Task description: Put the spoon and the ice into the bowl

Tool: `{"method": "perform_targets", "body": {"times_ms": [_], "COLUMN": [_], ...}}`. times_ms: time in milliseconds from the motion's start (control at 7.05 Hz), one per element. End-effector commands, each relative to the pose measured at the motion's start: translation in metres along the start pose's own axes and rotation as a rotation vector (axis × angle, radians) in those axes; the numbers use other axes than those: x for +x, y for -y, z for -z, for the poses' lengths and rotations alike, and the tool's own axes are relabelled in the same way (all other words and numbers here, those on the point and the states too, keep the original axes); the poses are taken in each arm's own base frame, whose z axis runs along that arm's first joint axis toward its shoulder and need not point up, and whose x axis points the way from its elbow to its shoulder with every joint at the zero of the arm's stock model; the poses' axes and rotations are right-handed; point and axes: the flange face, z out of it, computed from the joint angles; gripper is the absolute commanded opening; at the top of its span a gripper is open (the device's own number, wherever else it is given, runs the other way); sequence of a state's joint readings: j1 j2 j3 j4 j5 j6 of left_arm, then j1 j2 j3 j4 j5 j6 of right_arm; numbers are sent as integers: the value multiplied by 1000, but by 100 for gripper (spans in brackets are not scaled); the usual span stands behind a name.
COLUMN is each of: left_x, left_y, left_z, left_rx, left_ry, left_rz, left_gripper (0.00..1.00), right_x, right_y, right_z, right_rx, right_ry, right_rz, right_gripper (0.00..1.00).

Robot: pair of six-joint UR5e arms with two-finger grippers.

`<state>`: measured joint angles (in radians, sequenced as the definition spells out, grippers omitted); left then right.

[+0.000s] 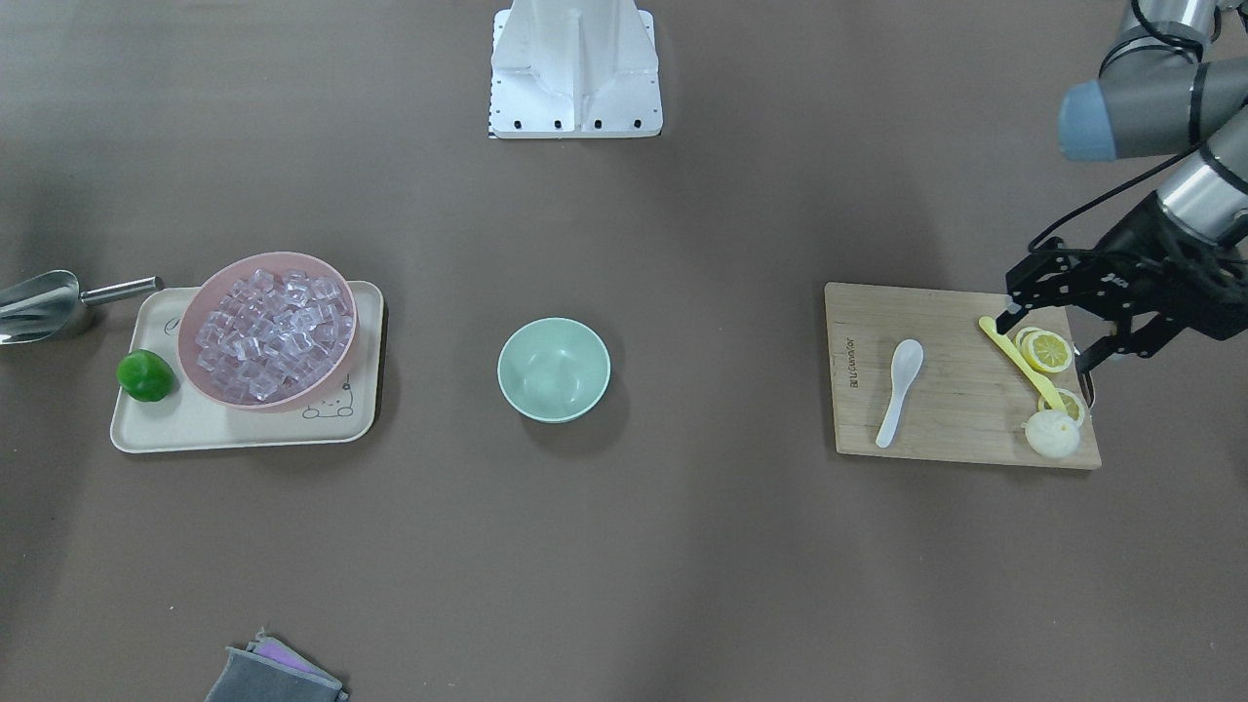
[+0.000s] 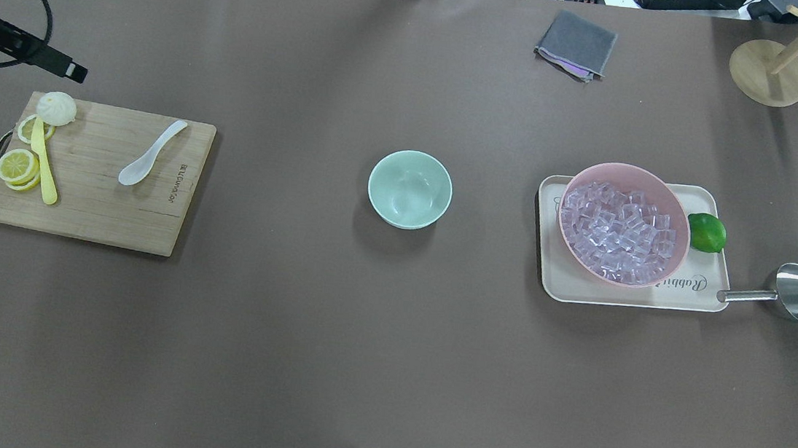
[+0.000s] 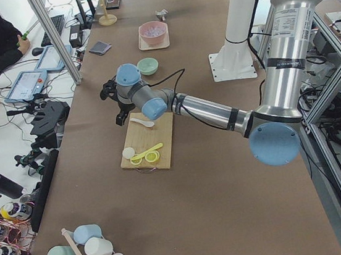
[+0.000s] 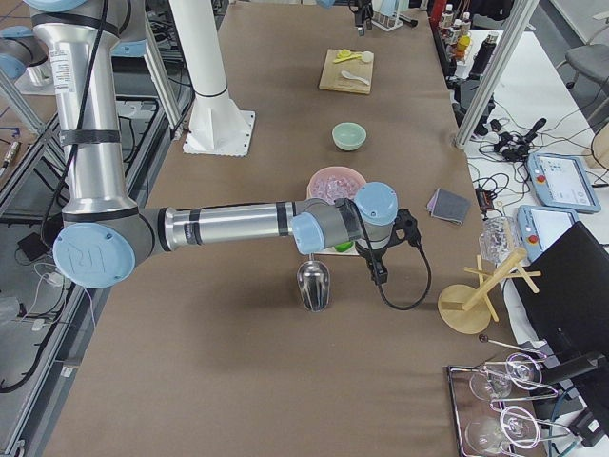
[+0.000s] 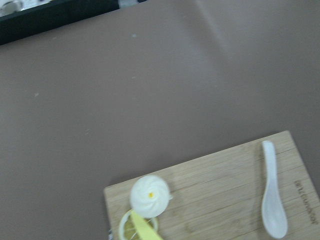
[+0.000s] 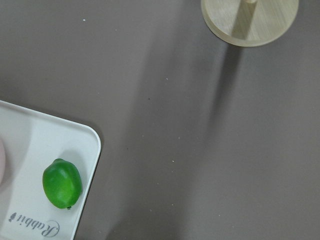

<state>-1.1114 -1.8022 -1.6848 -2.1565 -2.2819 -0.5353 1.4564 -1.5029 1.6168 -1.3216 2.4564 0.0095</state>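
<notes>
I will next move my left gripper to the white spoon on the cutting board and close it on the spoon's handle (image 1: 896,404) (image 5: 271,178), near the spoon's wide end.
The white spoon (image 1: 899,385) lies on a wooden cutting board (image 1: 955,419), and it also shows in the left wrist view (image 5: 272,195). The empty mint-green bowl (image 1: 554,369) stands at the table's middle. Many clear ice cubes (image 1: 273,331) fill a pink bowl (image 1: 185,327) on a cream tray (image 1: 195,429). My left gripper (image 1: 1051,339) is open and empty above the board's outer end, over the lemon slices (image 1: 1048,351), well apart from the spoon. My right gripper (image 4: 379,271) shows only in the exterior right view, between the metal scoop (image 4: 314,284) and the wooden stand; it is open.
A slim yellow utensil (image 1: 1019,359) and a white bun (image 1: 1052,434) share the board. A green lime (image 1: 146,375) sits on the tray. The scoop (image 1: 39,304) lies beside the tray. A grey cloth (image 1: 273,673) and a wooden stand (image 2: 769,69) lie at the operators' side.
</notes>
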Motion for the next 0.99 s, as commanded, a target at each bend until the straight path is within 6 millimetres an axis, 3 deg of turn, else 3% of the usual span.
{"method": "perform_targets", "body": {"times_ms": [0,142,284,426,851], "left_x": [38,56,66,59,50], "left_y": [-22,-30,-38,-41,-43], "left_z": [-79,-111,-131,-143,-153], "left_rx": [40,53,47,28,13], "left_ry": [-5,42,64,77,96], "left_rz": [-6,-32,-41,-35,-24], "left_gripper": [98,98,97,97,53], "right_x": [-23,-39,-51,-58,-63], "right_y": [18,28,37,42,44], "right_z": [-10,-13,-17,-19,-21], "right_rx": [24,22,18,18,15], "right_ry": [17,28,36,39,45], "right_rz": [-47,-96,-128,-139,-154], "right_gripper": [100,100,100,100,100]}}
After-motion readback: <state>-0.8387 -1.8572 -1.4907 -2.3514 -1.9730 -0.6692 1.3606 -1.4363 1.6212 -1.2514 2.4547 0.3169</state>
